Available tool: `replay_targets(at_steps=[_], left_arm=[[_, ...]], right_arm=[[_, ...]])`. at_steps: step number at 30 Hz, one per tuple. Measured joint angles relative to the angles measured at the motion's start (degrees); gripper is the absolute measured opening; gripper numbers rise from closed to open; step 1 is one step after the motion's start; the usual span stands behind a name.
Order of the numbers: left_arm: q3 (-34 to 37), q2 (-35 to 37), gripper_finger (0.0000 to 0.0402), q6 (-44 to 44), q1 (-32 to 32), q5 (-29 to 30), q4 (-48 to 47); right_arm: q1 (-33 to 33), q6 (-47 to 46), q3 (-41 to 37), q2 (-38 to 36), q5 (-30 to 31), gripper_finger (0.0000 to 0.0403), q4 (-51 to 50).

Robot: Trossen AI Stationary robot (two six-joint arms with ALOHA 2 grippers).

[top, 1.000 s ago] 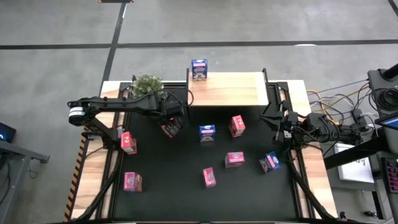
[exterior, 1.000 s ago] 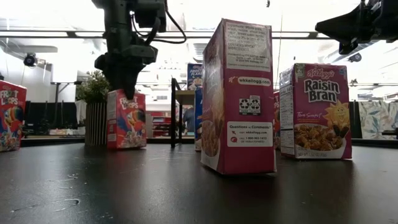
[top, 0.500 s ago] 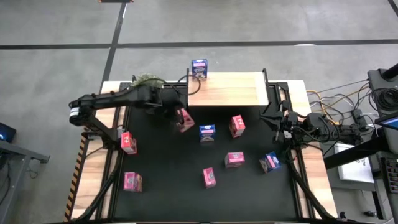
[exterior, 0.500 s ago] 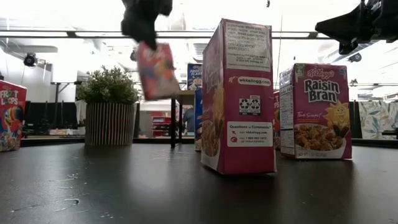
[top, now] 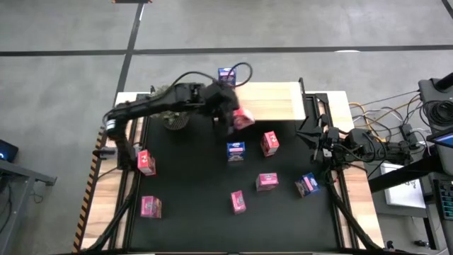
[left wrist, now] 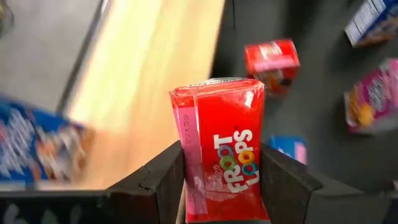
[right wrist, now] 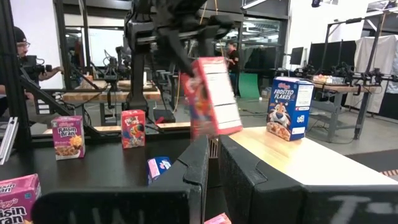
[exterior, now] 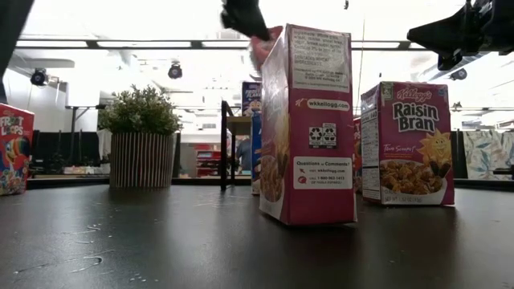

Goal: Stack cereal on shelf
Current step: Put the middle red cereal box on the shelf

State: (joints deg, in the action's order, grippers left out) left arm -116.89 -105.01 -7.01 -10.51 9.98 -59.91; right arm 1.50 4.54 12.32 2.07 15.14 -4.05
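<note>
Next, my left gripper lets go of the red Froot Loops box on the bare middle of the pale wood shelf (top: 253,98) (left wrist: 142,96).
My left gripper (top: 232,113) is shut on a red Froot Loops cereal box (top: 243,119), held in the air over the near left part of the shelf (top: 269,101). The shelf is a pale wood board at the table's far side. A blue cereal box (top: 226,75) stands on its far left corner. The right wrist view shows the red box (right wrist: 211,96) tilted above the board (right wrist: 292,155). Several more cereal boxes stand on the black table, among them a blue one (top: 236,151) and a red one (top: 270,142). My right gripper (top: 306,132) waits shut at the table's right edge. My left gripper pinches the Froot Loops box between its two fingers (left wrist: 163,177), one on each broad face (left wrist: 186,168), at one end of the box. The fingers slant down from the table's left. The box hangs tilted below them, lifted clear of table and shelf.
A potted plant (top: 173,117) stands at the far left, partly under my left arm. Pink boxes (top: 267,181) (top: 238,201) and a blue one (top: 306,185) stand mid-table; two more (top: 146,161) (top: 150,206) stand at the left. Most of the shelf board is bare.
My left gripper has risen from beside the plant and gone toward the table's right and the shelf, rolling as it went. The Froot Loops box, first standing on the table, is now lifted clear and tilted.
</note>
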Motion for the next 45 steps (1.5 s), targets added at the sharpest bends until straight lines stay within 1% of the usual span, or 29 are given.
replay_targets(at_steps=[3, 6, 7, 9, 11, 16, 24, 36, 39, 45], left_arm=[[-8.8, -5.6, 0.0164, -3.7, -1.1, 0.0, -2.8], [-17.8, -11.0, 0.0164, -4.9, -2.4, 0.0, -6.8], [-18.3, -12.0, 0.0164, -4.9, -2.8, 0.0, -6.5], [-14.8, -11.3, 0.0164, -5.6, -3.7, -0.2, -3.5], [-12.2, -11.2, 0.0164, -5.8, -4.6, -0.2, -2.6], [-10.2, -11.2, 0.0164, -3.4, -6.3, -0.3, -0.2], [-10.9, -11.8, 0.0164, -4.3, -7.0, 0.1, 5.5], [-11.6, -12.9, 0.0167, -3.1, -9.2, 0.0, 6.3], [-11.5, -13.9, 0.0178, -3.2, -9.5, 0.1, 7.0], [-11.5, -14.5, 0.0213, -4.0, -9.6, 0.0, 7.0]], right_arm=[[0.0, 0.0, 0.0, 0.0, 0.0, 0.0028, 0.0], [0.0, 0.0, 0.0, 0.0, 0.0, 0.0028, 0.0], [0.0, 0.0, 0.0, 0.0, 0.0, 0.0028, -0.1], [0.0, -0.5, 0.0, 0.0, 0.0, 0.0028, -0.2], [0.0, -1.1, 0.0, 0.0, 0.0, 0.0028, -0.6], [0.0, -2.2, 0.0, 0.0, 0.0, 0.0028, -1.9], [0.0, -2.4, 0.0, 0.0, 0.0, 0.0028, -1.7], [0.0, -2.4, 0.0, 0.1, 0.0, 0.0028, -1.7], [0.0, -2.6, 0.0, 0.1, 0.0, 0.0028, -1.7], [0.0, -2.6, 0.0, 0.1, 0.0, 0.0028, -1.7]])
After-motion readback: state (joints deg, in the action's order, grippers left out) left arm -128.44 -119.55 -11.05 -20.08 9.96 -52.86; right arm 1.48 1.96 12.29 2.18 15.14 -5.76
